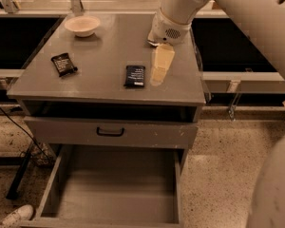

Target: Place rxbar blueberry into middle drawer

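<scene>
Next, my right gripper will close on the middle of the rxbar blueberry (pixel 135 77), the navy bar near the grey cabinet top's front edge.
The rxbar blueberry (pixel 134 76), a small flat bar in a dark navy wrapper, lies on the grey cabinet top (pixel 104 51) near its front middle. My open gripper hangs just to the right of the bar, close above the top, pointing down from the white wrist (pixel 173 25). It holds nothing that I can see. The middle drawer (pixel 109 194) is pulled out below, a deep grey tray with a bare floor.
A black-wrapped bar (pixel 63 63) lies at the left of the top. A pale bowl (pixel 82 25) stands at the back left. A shut drawer front with a black handle (pixel 109 132) sits above the open drawer. The robot's arm fills the right side.
</scene>
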Action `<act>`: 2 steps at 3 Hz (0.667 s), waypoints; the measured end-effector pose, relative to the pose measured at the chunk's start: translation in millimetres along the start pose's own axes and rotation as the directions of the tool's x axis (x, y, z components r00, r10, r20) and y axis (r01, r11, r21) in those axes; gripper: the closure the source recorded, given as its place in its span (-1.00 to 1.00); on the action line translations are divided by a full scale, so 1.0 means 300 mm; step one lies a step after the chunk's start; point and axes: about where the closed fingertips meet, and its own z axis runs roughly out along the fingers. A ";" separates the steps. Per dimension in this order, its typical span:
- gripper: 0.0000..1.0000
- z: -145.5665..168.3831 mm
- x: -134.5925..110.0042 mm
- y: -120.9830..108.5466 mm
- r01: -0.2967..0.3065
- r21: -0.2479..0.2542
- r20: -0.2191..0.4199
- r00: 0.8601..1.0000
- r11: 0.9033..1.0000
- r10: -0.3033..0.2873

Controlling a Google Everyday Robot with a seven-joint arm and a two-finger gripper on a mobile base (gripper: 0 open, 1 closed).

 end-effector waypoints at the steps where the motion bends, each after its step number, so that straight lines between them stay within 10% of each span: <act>1: -1.00 0.048 -0.016 -0.050 -0.007 -0.004 -0.003 1.000 1.000 0.007; 2: -1.00 0.113 -0.038 -0.091 -0.007 -0.023 0.021 1.000 1.000 0.008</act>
